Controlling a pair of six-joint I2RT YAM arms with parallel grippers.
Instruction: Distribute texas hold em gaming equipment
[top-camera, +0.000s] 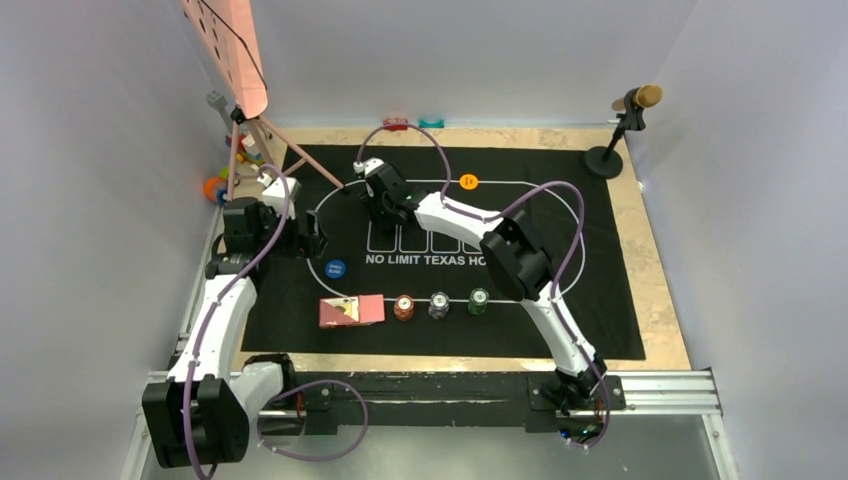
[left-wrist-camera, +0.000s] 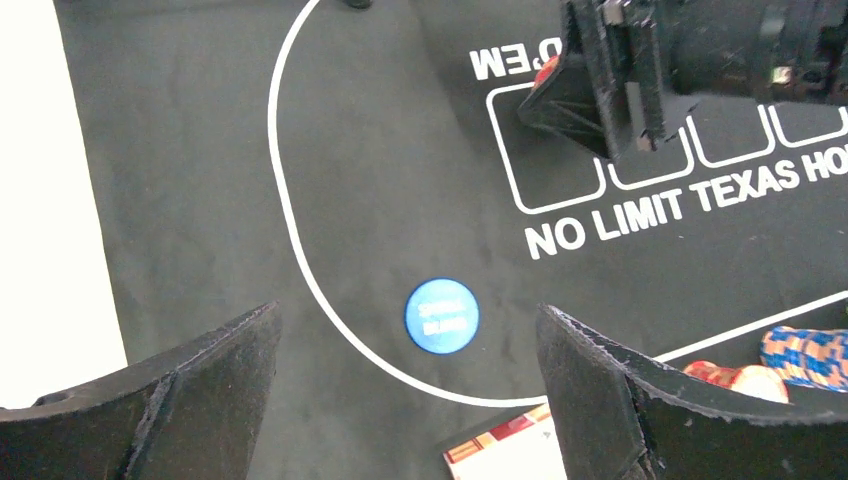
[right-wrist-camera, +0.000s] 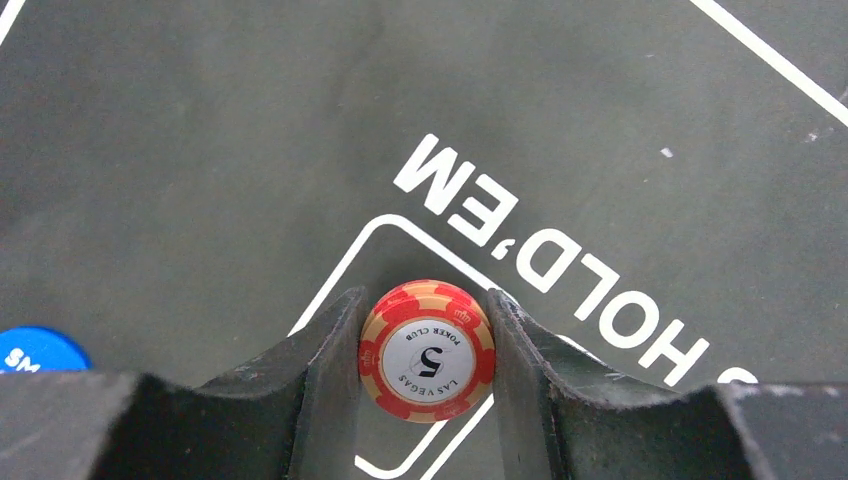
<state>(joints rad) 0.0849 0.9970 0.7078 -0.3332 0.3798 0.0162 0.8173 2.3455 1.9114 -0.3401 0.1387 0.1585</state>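
Next, my right gripper puts the stack of red chips down on the mat (top-camera: 353, 247) (right-wrist-camera: 194, 300) between the blue button disc and the nearest card box.
My right gripper (right-wrist-camera: 425, 305) is shut on a stack of red chips, the top one marked 5, held flat just above the leftmost card box printed on the black mat (top-camera: 600, 260). From above, that gripper (top-camera: 383, 212) reaches to the mat's left half. My left gripper (left-wrist-camera: 408, 315) hangs open and empty over the blue button disc (left-wrist-camera: 441, 315), which lies on the mat (top-camera: 335, 268). An orange disc (top-camera: 469, 181) lies at the far side. Red-backed cards (top-camera: 350, 311) lie near the front edge, with a red (top-camera: 403, 306), a blue-grey (top-camera: 438, 304) and a green chip stack (top-camera: 478, 300) beside them.
A microphone on a stand (top-camera: 625, 125) is at the back right corner. A pink board on a tripod (top-camera: 250, 90) leans over the back left, with coloured toy blocks (top-camera: 222, 182) below it. Two small toys (top-camera: 412, 124) sit at the far table edge.
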